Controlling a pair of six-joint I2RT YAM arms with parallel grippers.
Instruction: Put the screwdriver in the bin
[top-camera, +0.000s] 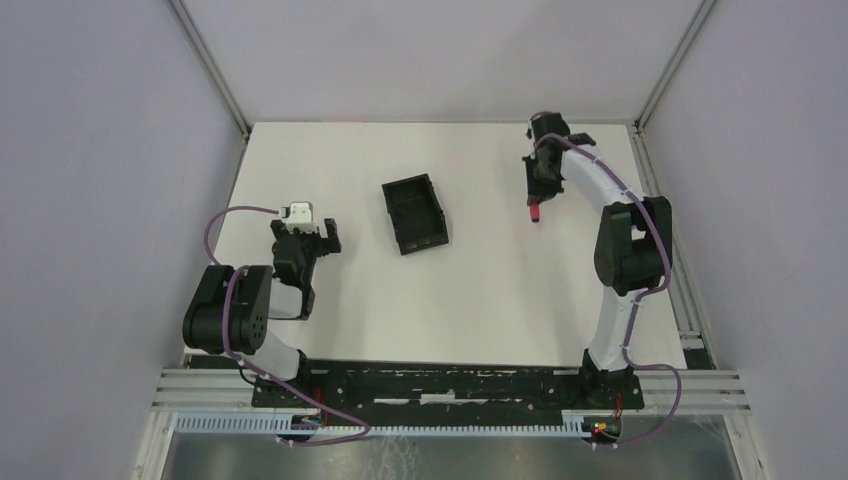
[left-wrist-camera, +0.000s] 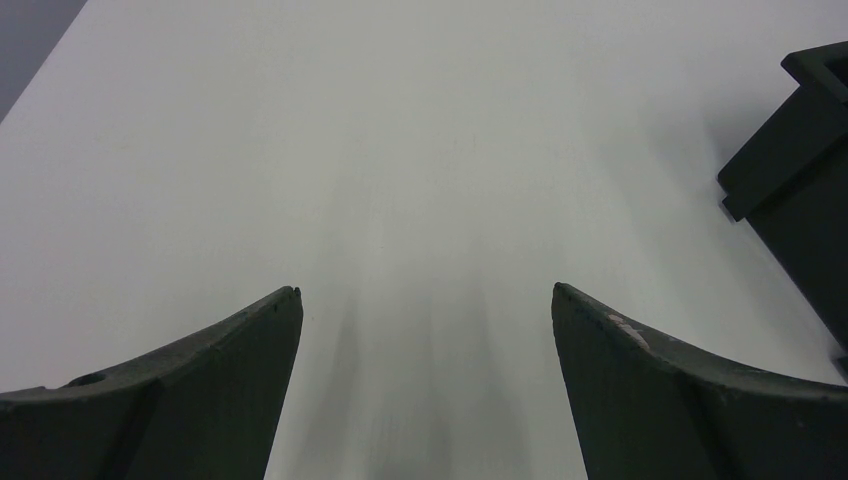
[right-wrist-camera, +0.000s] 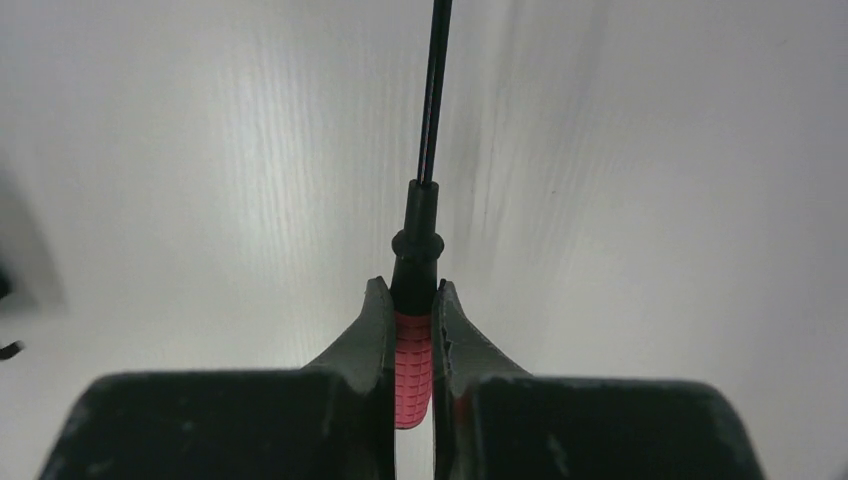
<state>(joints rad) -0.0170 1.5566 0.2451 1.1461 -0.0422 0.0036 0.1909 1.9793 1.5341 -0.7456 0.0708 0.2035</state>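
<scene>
My right gripper has the screwdriver, now out over the white table. It will let go of it across the middle of the black bin's bottom (top-camera: 414, 218), inside the bin's sides.
The screwdriver (right-wrist-camera: 413, 352) has a pink ribbed handle and a thin black shaft. My right gripper (right-wrist-camera: 411, 286) is shut on the handle, with the shaft pointing straight out past the fingertips over the white table. In the top view the right gripper (top-camera: 541, 190) is at the far right of the table, with the pink handle (top-camera: 535, 211) showing at its tip. The black bin (top-camera: 414, 213) stands open-topped and empty in the middle of the table, well to the left of the right gripper. My left gripper (top-camera: 318, 240) is open and empty, left of the bin. Its fingers (left-wrist-camera: 250, 350) are spread wide above bare table.
A corner of the bin (left-wrist-camera: 795, 170) shows at the right edge of the left wrist view. The white table (top-camera: 480, 300) is framed by metal rails and grey walls on the left, right and back.
</scene>
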